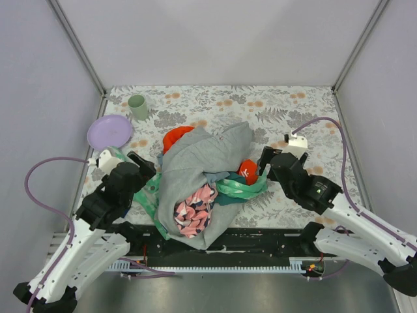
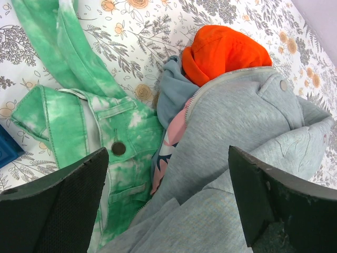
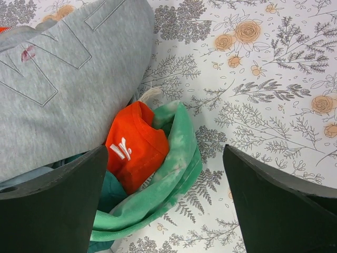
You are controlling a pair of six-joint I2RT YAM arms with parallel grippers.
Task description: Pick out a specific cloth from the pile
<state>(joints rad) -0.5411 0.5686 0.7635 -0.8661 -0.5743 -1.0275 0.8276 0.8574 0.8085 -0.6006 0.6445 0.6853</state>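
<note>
I will close my right gripper on the orange-red piece with the white mark, by its fold point(image 1: 252, 168) point(image 3: 151, 134) next to the mint green fabric.
The orange-red cloth point(image 1: 177, 136) pokes out from under the big grey garment point(image 1: 202, 166) at the pile's back left. Another orange-red piece point(image 1: 247, 171) with a white mark shows at the pile's right, wrapped by mint green fabric point(image 1: 242, 188). Pink patterned cloth point(image 1: 193, 213) lies at the front. My left gripper point(image 1: 142, 166) is open at the pile's left edge; its wrist view point(image 2: 168, 211) shows grey fabric between the jaws and the orange cloth point(image 2: 224, 50) beyond. My right gripper point(image 1: 266, 162) is open and empty point(image 3: 166, 205), with the orange piece point(image 3: 134, 147) just ahead on the left.
A lilac plate point(image 1: 109, 131) and a green cup point(image 1: 137, 106) stand at the back left. Mint green denim point(image 2: 100, 132) spreads left of the pile, with a blue thing point(image 2: 8, 148) at its edge. Grey walls enclose the floral table point(image 1: 306, 124).
</note>
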